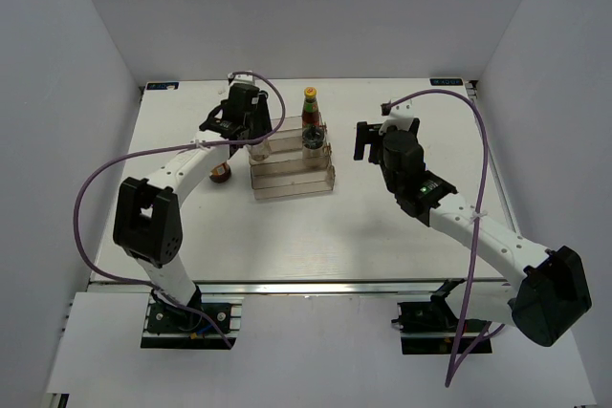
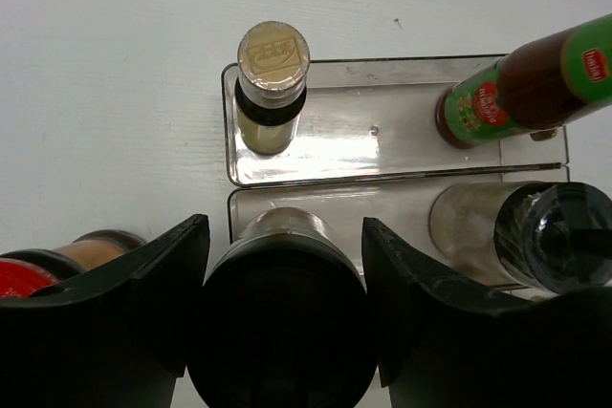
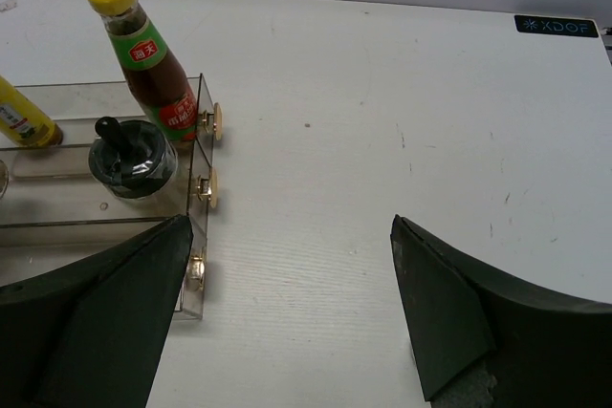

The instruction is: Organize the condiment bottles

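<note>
The robot's left gripper should set the glass jar down on the rack's middle step (image 1: pixel 261 157) (image 2: pixel 292 239), at the end closest to the red-lidded dark jar.
My left gripper (image 1: pixel 251 138) is shut on the black-lidded jar (image 2: pixel 277 322), which hangs just above the middle step of the clear rack (image 1: pixel 292 179); its lid is in shadow between my fingers (image 2: pixel 182 284). The slim brown yellow-labelled bottle (image 2: pixel 271 88) and the tall red-sauce bottle with a yellow cap (image 1: pixel 310 107) stand on the back step. The black-topped shaker (image 1: pixel 313 139) stands on the middle step. The red-lidded dark jar (image 1: pixel 220 172) sits on the table left of the rack. My right gripper (image 1: pixel 363 140) is open and empty, right of the rack.
The rack's right end wall has small brass knobs (image 3: pixel 212 188), close to my right gripper's left finger (image 3: pixel 105 312). The front step of the rack (image 1: pixel 292 188) holds nothing. White walls stand on the left, right and back of the table.
</note>
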